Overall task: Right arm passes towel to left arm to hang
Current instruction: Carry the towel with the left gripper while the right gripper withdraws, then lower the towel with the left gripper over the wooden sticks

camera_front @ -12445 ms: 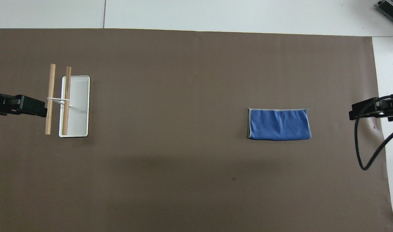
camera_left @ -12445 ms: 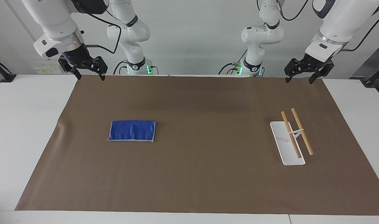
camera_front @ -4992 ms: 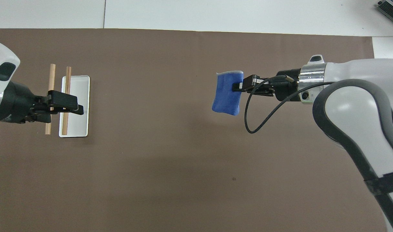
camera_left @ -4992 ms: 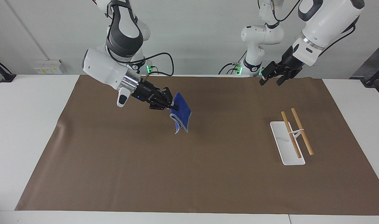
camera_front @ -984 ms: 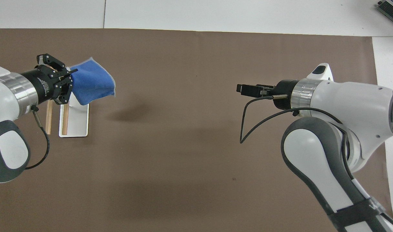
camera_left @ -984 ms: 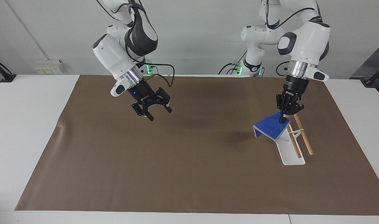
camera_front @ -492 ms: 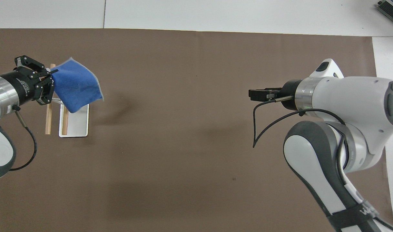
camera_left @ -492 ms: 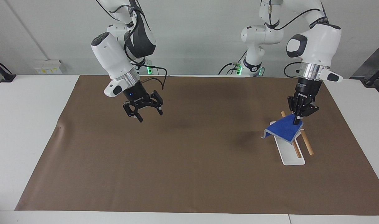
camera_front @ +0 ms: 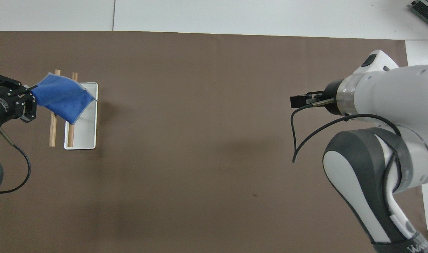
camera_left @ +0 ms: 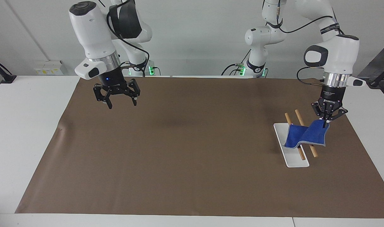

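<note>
My left gripper should release the royal-blue towel across the two wooden rods of the white-based rack [camera_front: 65, 99].
The royal-blue towel [camera_left: 305, 135] [camera_front: 61, 96] lies draped across the two wooden rods of the white-based rack [camera_left: 291, 154] [camera_front: 84, 135] at the left arm's end of the table. My left gripper [camera_left: 326, 123] [camera_front: 30, 94] is shut on the towel's corner, just beyond the rod farther from the table's middle. One end of the towel hangs down toward the rack's base. My right gripper [camera_left: 120, 101] [camera_front: 295, 101] is open and empty, raised over the mat at the right arm's end.
A large brown mat [camera_left: 192, 157] covers most of the white table [camera_left: 28, 126]. The rack's wooden rods [camera_left: 311, 151] stick out from under the towel. A black cable [camera_front: 298, 140] hangs from the right arm's wrist.
My left gripper has carried the towel outward and down so that it now lies over both rods. My right gripper has drawn back and up toward its own end, still open.
</note>
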`<state>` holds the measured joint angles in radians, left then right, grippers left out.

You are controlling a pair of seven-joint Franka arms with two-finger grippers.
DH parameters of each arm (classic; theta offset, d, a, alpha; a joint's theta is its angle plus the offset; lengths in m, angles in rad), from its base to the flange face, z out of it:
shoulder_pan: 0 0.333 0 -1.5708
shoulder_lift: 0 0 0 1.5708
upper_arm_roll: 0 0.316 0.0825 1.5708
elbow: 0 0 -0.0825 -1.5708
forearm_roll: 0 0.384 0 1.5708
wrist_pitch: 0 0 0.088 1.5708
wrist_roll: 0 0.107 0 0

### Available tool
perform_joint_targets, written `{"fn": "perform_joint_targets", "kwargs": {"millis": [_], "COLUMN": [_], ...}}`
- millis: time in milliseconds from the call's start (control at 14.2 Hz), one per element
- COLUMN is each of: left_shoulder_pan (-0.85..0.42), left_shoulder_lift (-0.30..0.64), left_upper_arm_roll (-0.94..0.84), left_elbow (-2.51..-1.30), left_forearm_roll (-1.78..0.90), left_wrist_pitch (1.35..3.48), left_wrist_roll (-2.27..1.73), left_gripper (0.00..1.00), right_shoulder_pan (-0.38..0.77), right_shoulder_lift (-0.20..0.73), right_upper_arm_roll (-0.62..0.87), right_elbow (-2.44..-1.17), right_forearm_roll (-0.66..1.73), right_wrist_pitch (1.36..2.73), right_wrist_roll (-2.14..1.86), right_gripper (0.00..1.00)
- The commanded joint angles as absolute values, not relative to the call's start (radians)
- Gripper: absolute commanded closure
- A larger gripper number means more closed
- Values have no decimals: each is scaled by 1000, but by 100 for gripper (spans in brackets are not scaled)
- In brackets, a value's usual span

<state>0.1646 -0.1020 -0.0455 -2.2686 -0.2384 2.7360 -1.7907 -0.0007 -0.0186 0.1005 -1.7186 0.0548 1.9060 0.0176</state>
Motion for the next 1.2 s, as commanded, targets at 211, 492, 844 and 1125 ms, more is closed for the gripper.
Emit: {"fn": "perform_joint_targets", "kwargs": {"millis": [211, 492, 844, 1125], "left_shoulder_pan": [201, 193, 187, 192], "left_shoulder_lift": [-124, -127, -126, -126], "left_upper_arm_roll": [-57, -58, -60, -60], "left_elbow": [-2313, -2321, -2322, -2322], "left_forearm_roll": [-210, -210, -210, -210], "left_wrist_pitch": [2744, 2741, 2717, 2704], "left_wrist_roll": [-1910, -1945, -2028, -2081], "left_gripper": [100, 100, 100, 99], "right_shoulder_pan": [6, 6, 9, 6], "right_shoulder_lift": [-60, -48, -81, -87], "right_upper_arm_roll": [-12, -66, -71, -71], "right_elbow": [-1631, -1499, -1561, -1571], "right_forearm_roll": [31, -25, -61, -57], "right_wrist_pitch": [1745, 1574, 1477, 1473], "right_wrist_roll": [28, -38, -29, -37], "right_gripper": [0, 0, 0, 0]}}
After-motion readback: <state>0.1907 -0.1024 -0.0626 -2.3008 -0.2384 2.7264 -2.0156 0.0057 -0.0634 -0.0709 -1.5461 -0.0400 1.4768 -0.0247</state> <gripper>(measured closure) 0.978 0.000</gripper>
